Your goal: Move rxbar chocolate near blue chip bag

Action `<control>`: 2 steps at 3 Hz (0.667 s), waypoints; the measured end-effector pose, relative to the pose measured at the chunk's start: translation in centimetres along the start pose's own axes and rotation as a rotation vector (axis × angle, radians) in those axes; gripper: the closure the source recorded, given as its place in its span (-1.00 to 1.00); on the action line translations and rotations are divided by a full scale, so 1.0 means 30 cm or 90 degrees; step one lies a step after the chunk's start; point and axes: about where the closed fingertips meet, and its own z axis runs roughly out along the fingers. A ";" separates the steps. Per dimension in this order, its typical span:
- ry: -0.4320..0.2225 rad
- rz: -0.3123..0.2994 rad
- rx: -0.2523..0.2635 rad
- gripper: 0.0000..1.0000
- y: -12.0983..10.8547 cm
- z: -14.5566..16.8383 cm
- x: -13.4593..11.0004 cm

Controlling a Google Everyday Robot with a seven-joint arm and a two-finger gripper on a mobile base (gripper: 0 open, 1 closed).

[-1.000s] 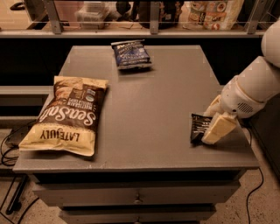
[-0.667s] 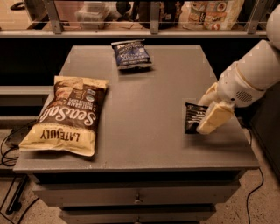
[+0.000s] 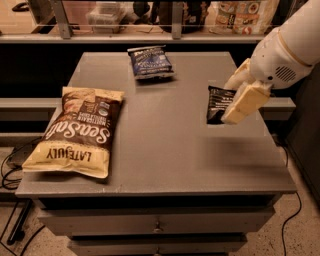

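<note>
The robot's gripper will release the rxbar chocolate on the table against the blue chip bag's edge (image 3: 179, 68) facing the white arm.
The rxbar chocolate (image 3: 218, 104) is a small flat black wrapper with white text, held upright above the right side of the grey table (image 3: 170, 145). My gripper (image 3: 239, 95) is shut on it, with one cream finger in front of the bar and the other behind. The white arm comes in from the upper right. The blue chip bag (image 3: 149, 62) lies flat at the table's far middle, well to the upper left of the bar and apart from it.
A large brown-and-tan "Sea Salt" bag (image 3: 76, 131) lies on the table's left side. A shelf with jars and packages (image 3: 240, 15) runs behind the table. Cables lie on the floor at the left and right.
My gripper has lifted the rxbar chocolate off the table's right edge and carried it up and to the left, toward the blue chip bag. The bags have not moved.
</note>
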 end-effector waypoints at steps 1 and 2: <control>-0.015 0.029 -0.006 1.00 -0.009 0.028 0.005; -0.090 0.085 0.000 1.00 -0.071 0.115 -0.041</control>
